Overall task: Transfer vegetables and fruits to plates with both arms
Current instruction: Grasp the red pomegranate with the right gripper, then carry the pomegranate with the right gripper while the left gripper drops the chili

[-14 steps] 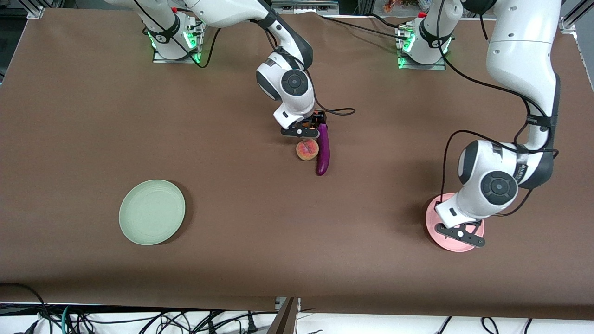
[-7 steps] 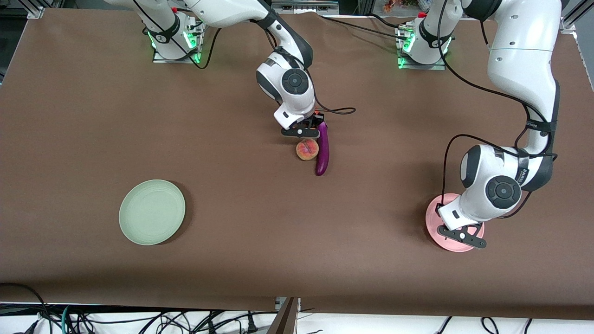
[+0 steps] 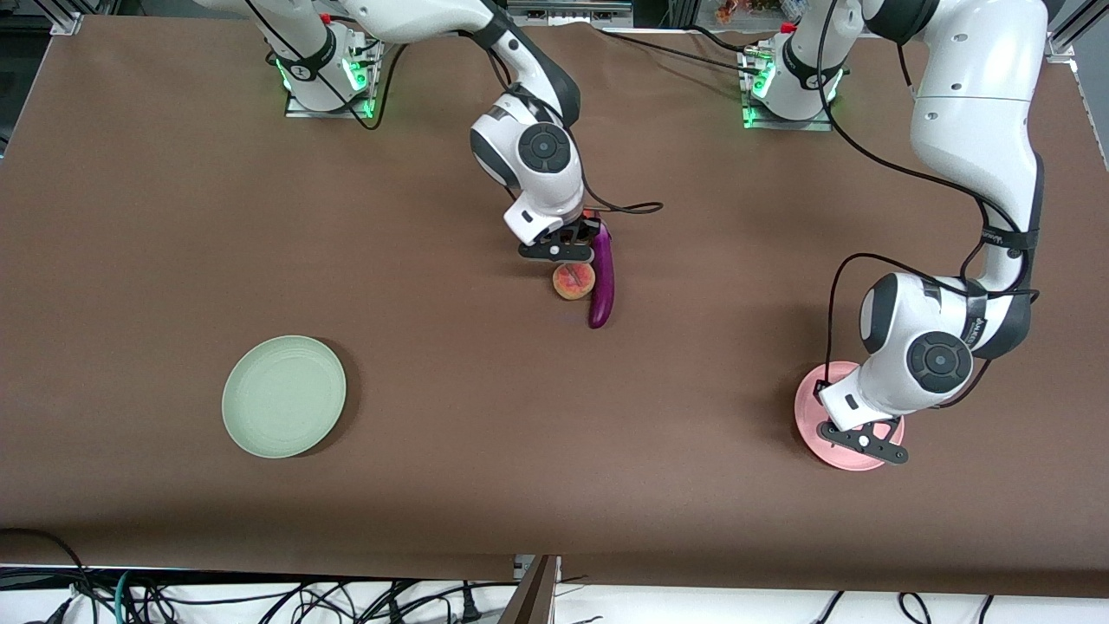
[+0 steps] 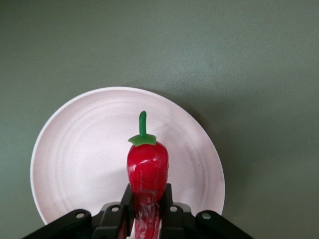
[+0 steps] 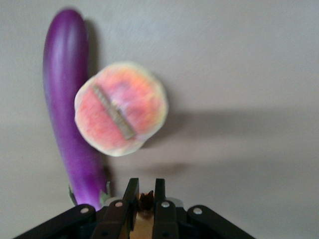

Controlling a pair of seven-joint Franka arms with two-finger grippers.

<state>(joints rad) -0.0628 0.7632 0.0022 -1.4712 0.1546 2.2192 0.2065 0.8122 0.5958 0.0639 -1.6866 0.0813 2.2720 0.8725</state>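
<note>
Next, my right gripper lets the apple-like fruit, now held at mid-table, go on the arm-base side of the pale green plate [image 3: 267, 368].
My left gripper [image 3: 862, 438] [image 4: 147, 196] is shut on the wrinkled red chili pepper [image 4: 147, 164] and holds it over the pale pink plate [image 3: 823, 452] [image 4: 84, 149]. My right gripper [image 3: 561, 249] [image 5: 145, 191] is at mid-table, its fingers closed on the dark stem of the apple-like fruit [image 5: 143, 225], which is mostly hidden under the hand; an orange bit shows in the front view [image 3: 590, 216]. The peach [image 3: 573, 282] [image 5: 121, 108] lies beside the purple eggplant [image 3: 602, 282] [image 5: 67, 109], both nearer the front camera than the apple. The pale green plate [image 3: 284, 396] is empty.
A black cable [image 3: 637, 208] from the right wrist loops over the table beside the eggplant's stem end. The brown table [image 3: 450, 407] stretches between the two plates. The arm bases stand along the table edge farthest from the front camera.
The left gripper has come lower over the pink plate with the chili. The right hand has shifted slightly over the apple and now covers part of the peach in the front view.
</note>
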